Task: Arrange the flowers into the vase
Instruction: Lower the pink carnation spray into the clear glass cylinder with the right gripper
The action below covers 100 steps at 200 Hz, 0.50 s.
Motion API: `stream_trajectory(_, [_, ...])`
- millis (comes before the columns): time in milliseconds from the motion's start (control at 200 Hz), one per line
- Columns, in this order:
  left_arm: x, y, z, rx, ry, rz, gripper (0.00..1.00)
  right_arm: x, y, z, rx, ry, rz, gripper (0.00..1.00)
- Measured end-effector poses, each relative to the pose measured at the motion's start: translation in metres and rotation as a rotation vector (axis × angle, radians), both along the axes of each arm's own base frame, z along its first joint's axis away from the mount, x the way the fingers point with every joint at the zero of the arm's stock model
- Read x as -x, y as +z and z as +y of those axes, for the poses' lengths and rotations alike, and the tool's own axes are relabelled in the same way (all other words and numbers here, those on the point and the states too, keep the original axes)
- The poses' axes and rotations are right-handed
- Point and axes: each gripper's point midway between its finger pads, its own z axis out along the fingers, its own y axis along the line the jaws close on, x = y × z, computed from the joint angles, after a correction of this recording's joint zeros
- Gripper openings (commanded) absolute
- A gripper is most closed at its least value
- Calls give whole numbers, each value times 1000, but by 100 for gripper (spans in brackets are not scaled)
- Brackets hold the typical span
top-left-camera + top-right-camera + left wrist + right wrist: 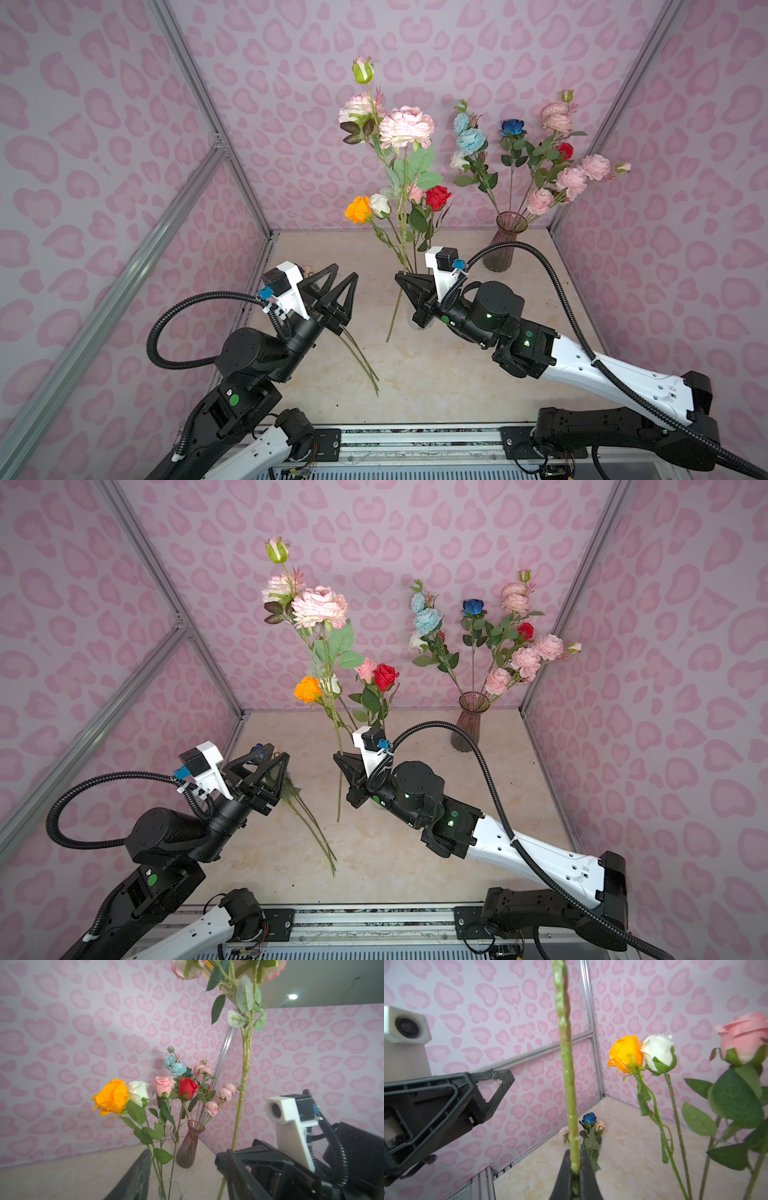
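Observation:
My right gripper will release the tall pink peony in the clear glass vase (421, 316), next to the red rose. The peony is held upright on my side of that vase, not yet over its opening.
My right gripper (400, 277) (575, 1153) is shut on the lower green stem (566, 1064) of a tall pink peony (405, 126) and holds it upright. It hangs on my side of a clear glass vase (181, 1190), which is mostly hidden in both top views. Orange (358, 209), white (379, 205), pink and red (437, 197) roses stand in that vase. My left gripper (345, 271) (185, 1159) is open and holds nothing, a little left of the held stem. A purple ribbed vase (505, 245) at the back right holds several flowers.
Loose flowers lie on the table under my left gripper, with their stems (361, 361) running toward the front. The right wrist view shows their blue rose head (589, 1119) near the left wall. Pink patterned walls with metal posts (216, 137) close in three sides.

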Motion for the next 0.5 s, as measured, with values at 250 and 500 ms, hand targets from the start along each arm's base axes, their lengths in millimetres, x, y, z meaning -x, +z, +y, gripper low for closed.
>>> stream_trajectory(250, [-25,-76,50,12,310,234,59,-38,39,-53,35,-238,-135,1])
stream_trajectory(500, [-30,-133,81,24,502,384,58,-87,56,-86,62,-394,-172,1])
